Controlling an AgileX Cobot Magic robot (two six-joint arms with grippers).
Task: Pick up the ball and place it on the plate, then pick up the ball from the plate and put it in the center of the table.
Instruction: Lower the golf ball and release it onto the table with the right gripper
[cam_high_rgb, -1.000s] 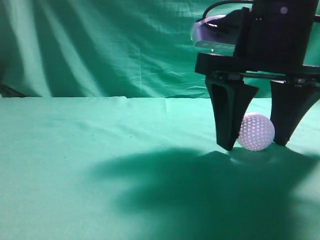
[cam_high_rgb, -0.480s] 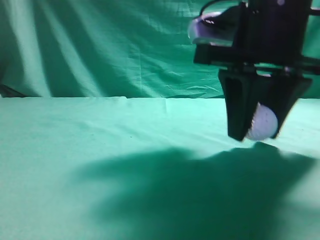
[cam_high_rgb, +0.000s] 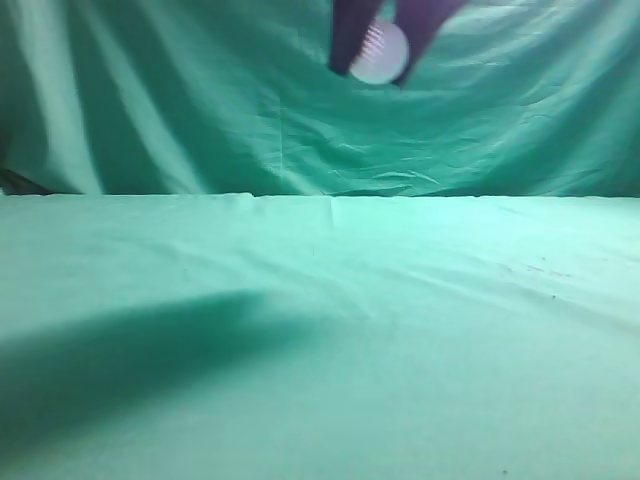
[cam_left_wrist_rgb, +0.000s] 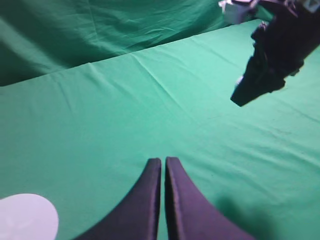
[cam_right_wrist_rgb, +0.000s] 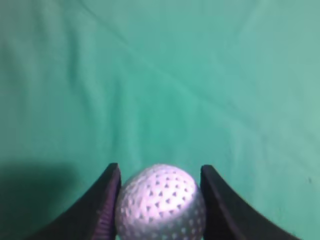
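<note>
The white ball will be set on the cloth (cam_high_rgb: 229, 224) between the broad shadow and the far edge of the table, where my right gripper needs to let go of it.
The white dimpled ball (cam_high_rgb: 380, 52) hangs high above the table (cam_high_rgb: 320, 330), clamped between the dark fingers of my right gripper (cam_high_rgb: 381, 55) at the top of the exterior view. In the right wrist view the ball (cam_right_wrist_rgb: 161, 202) fills the gap between the right gripper's fingers (cam_right_wrist_rgb: 160, 175), with teal cloth far below. My left gripper (cam_left_wrist_rgb: 163, 161) is shut and empty, low over the cloth. The white plate (cam_left_wrist_rgb: 25, 217) shows at the bottom left corner of the left wrist view. The right arm (cam_left_wrist_rgb: 272, 52) shows at that view's upper right.
A draped green cloth backdrop (cam_high_rgb: 180, 100) hangs behind the table's far edge. A broad shadow (cam_high_rgb: 120, 350) lies on the left front of the cloth.
My right gripper shut on the ball at the table, then lifted it high and to the left. Its shadow slid to the left of the cloth.
</note>
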